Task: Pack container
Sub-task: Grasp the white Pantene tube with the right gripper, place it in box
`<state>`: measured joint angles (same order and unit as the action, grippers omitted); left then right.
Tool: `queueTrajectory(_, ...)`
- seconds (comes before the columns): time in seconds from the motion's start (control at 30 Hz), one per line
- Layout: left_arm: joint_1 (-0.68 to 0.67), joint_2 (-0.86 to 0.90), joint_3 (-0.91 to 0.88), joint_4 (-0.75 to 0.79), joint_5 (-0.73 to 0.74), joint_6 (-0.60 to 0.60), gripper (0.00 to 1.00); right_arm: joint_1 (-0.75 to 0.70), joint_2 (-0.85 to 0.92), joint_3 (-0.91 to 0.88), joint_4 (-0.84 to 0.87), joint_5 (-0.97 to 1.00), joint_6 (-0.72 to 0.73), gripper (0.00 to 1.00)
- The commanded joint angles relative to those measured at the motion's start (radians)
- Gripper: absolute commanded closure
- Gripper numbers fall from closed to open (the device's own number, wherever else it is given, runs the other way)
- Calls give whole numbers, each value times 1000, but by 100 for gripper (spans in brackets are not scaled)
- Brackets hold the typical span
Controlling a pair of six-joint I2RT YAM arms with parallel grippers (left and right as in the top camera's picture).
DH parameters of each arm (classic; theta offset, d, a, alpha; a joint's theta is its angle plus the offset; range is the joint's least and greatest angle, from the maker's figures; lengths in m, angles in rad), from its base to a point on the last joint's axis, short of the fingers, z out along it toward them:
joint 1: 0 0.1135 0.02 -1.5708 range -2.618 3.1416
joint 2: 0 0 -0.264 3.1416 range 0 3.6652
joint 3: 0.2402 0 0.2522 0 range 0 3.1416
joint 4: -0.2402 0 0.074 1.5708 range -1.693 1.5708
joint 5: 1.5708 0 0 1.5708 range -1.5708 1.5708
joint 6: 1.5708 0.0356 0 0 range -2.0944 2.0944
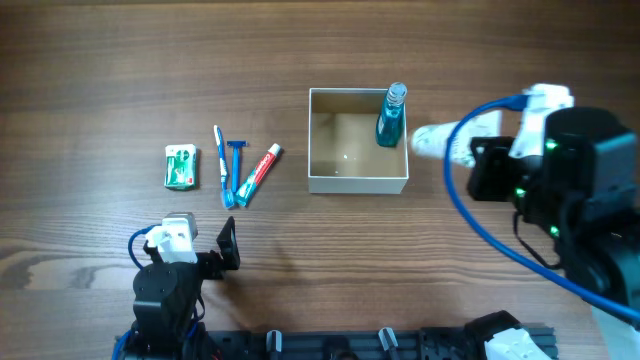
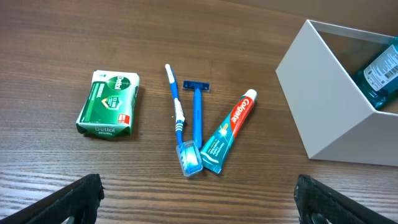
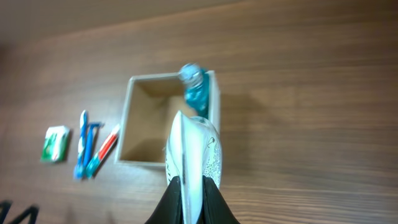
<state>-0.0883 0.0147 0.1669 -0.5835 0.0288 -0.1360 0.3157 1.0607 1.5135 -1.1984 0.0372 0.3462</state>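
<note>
The white tube will go down inside the container (image 1: 381, 162) (image 3: 180, 138), just in front of the blue mouthwash bottle, from my right gripper.
The container (image 1: 358, 184), a square white-walled box with a tan inside, stands mid-table and holds an upright blue mouthwash bottle (image 1: 391, 118) in its far right corner. It also shows in the left wrist view (image 2: 329, 99) and the right wrist view (image 3: 134, 124). My right gripper (image 3: 194, 186) is shut on a white tube (image 3: 198, 146) (image 1: 440, 140), held just right of the container. My left gripper (image 2: 199, 202) is open and empty, near the table's front edge. A green soap box (image 2: 107, 102), toothbrush (image 2: 177, 115), blue razor (image 2: 196, 112) and toothpaste (image 2: 229, 129) lie left of the container.
A blue cable (image 1: 480, 220) loops from the right arm over the table's right side. The left arm's base (image 1: 165, 295) sits at the front left.
</note>
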Motion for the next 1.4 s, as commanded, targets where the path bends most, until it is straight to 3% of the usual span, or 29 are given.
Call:
queueTrajectory(0.0, 7, -8, -13, -3, 15, -6, 0, 60, 113, 11, 19, -32, -5, 96)
queueTrajectory(0.23, 7, -8, -13, -3, 15, -6, 0, 70, 510, 11, 135, 32, -6, 96)
queueTrajectory(0.33, 7, -8, -13, -3, 15, -6, 0, 71, 590, 11, 154, 6, -3, 96)
queueTrajectory(0.7, 7, -8, -13, -3, 15, -6, 0, 71, 555, 11, 229, 6, -72, 96)
queueTrajectory(0.87, 7, -8, -13, -3, 15, -6, 1, 95, 536, 11, 205, -77, -199, 96)
queueTrajectory(1.37, 7, -8, -13, -3, 15, -6, 0, 104, 401, -10, -108, -84, -124, 91)
